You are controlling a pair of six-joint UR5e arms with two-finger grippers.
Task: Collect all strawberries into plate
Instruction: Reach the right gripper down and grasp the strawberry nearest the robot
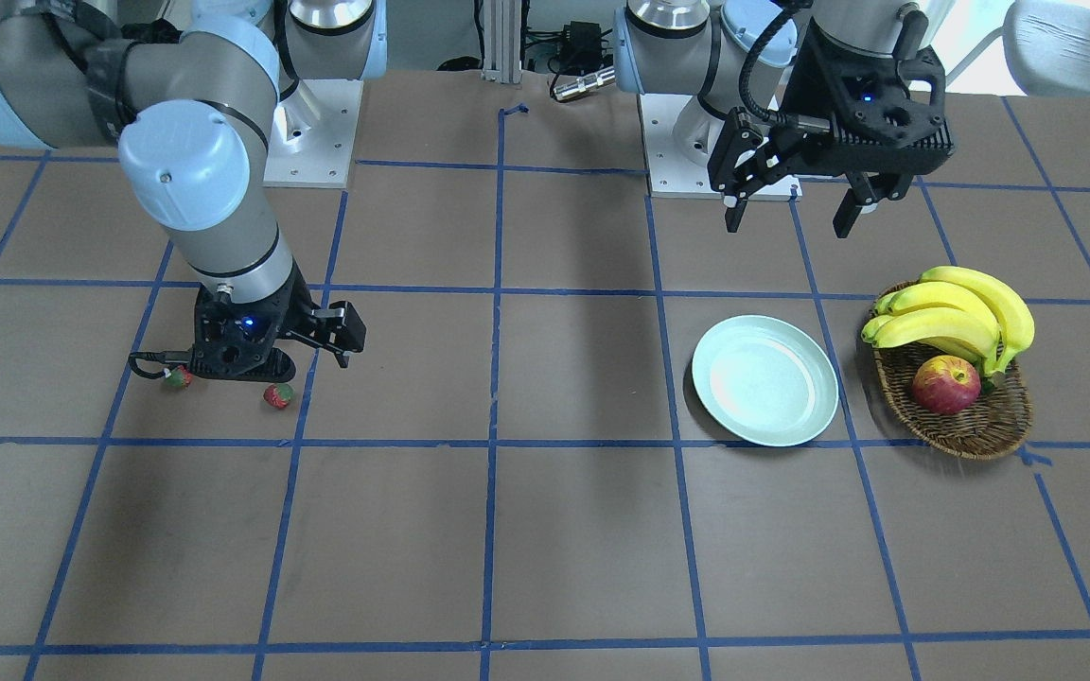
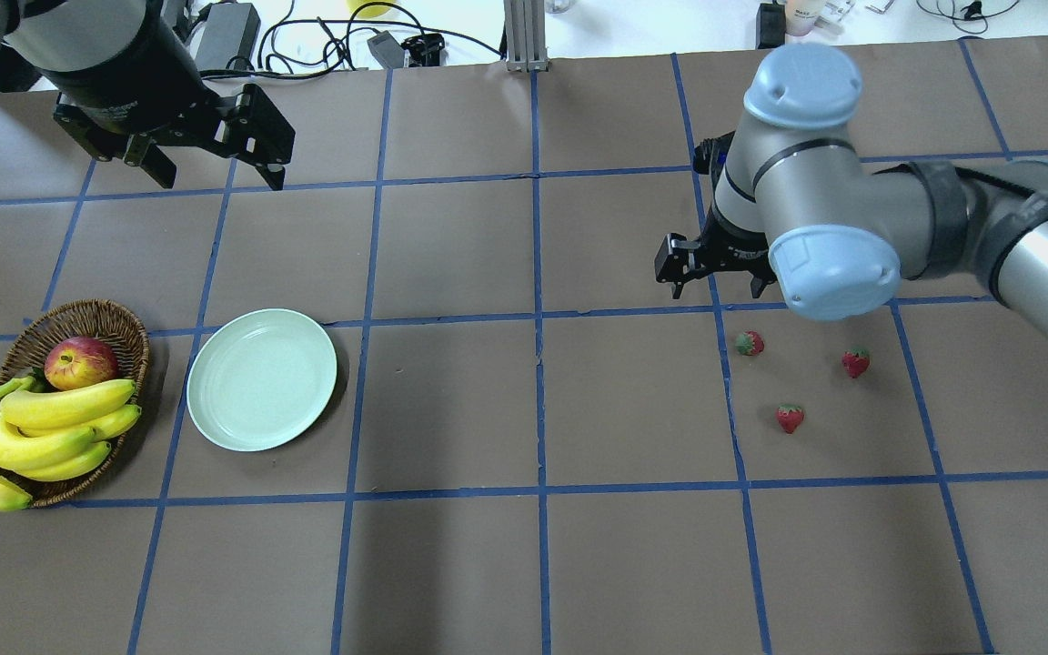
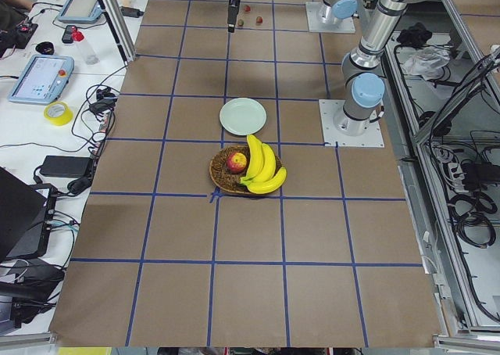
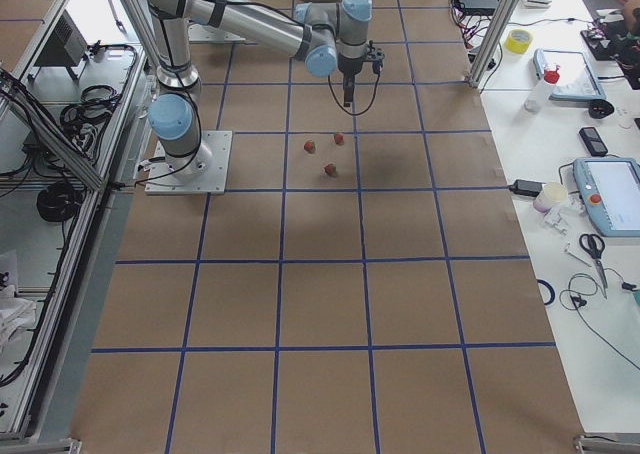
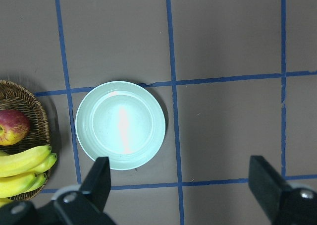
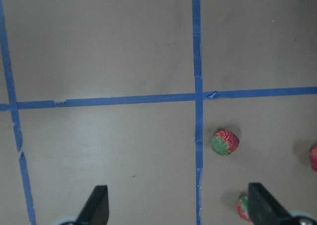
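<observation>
My right gripper should next close around the middle of the strawberry (image 1: 279, 396) (image 6: 225, 142) that is lying closest to the spot where the blue tape lines cross.
Three strawberries (image 2: 749, 343) (image 2: 855, 362) (image 2: 790, 418) lie on the table at the right of the overhead view. In the right wrist view one strawberry (image 6: 225, 142) lies ahead, one (image 6: 242, 207) is by the right finger, and one (image 6: 313, 158) is at the edge. My right gripper (image 6: 179, 207) is open and empty, hovering just beyond the berries (image 2: 720, 273). The mint-green plate (image 2: 261, 379) is empty at the left. My left gripper (image 2: 215, 171) is open and empty, raised behind the plate (image 5: 120, 125). In the front-facing view two strawberries (image 1: 178, 377) (image 1: 278, 395) show; the third is hidden.
A wicker basket (image 2: 78, 318) with bananas (image 2: 42, 428) and a red-yellow apple (image 2: 80, 361) stands left of the plate. Blue tape lines grid the brown table. Cables and equipment lie along the far edge (image 2: 378, 41).
</observation>
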